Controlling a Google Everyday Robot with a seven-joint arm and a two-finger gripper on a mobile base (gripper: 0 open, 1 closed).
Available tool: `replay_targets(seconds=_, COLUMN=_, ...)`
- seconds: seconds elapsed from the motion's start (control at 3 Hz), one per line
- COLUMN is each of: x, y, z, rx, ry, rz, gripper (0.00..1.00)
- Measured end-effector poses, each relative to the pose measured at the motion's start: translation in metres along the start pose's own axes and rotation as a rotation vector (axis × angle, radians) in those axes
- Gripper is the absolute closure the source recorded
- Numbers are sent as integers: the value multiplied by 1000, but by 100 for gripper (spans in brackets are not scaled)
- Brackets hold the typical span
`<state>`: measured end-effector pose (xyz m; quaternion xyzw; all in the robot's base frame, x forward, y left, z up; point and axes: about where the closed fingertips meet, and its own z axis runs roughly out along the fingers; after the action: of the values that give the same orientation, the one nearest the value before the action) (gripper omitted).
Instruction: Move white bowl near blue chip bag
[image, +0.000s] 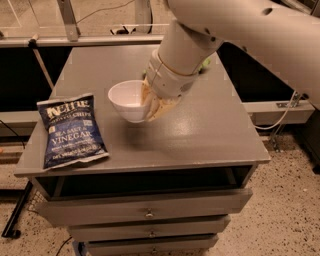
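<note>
My gripper will let go of the white bowl on the grey cabinet top (104, 117), where it is to sit against the near edge of the blue chip bag.
The white bowl (128, 101) hangs a little above the grey cabinet top (200, 135), left of its middle, held at its right rim. My gripper (150, 106) is shut on that rim, with one tan finger (146, 99) inside the bowl and the other outside. The blue chip bag (71, 130) lies flat at the front left corner, a short gap left of the bowl. My white arm comes in from the upper right and hides the back of the top.
A sliver of the green chip bag (205, 63) shows behind my arm at the back right. Drawers (150, 212) run below the front edge. Metal rails (75, 40) stand behind the cabinet.
</note>
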<state>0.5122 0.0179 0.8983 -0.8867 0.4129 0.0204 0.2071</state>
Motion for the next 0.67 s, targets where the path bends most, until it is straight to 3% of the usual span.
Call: replay_targets(seconds=0.67, x=-39, y=-16, z=44, rx=-60, ry=-14, rz=-116, gripper=100)
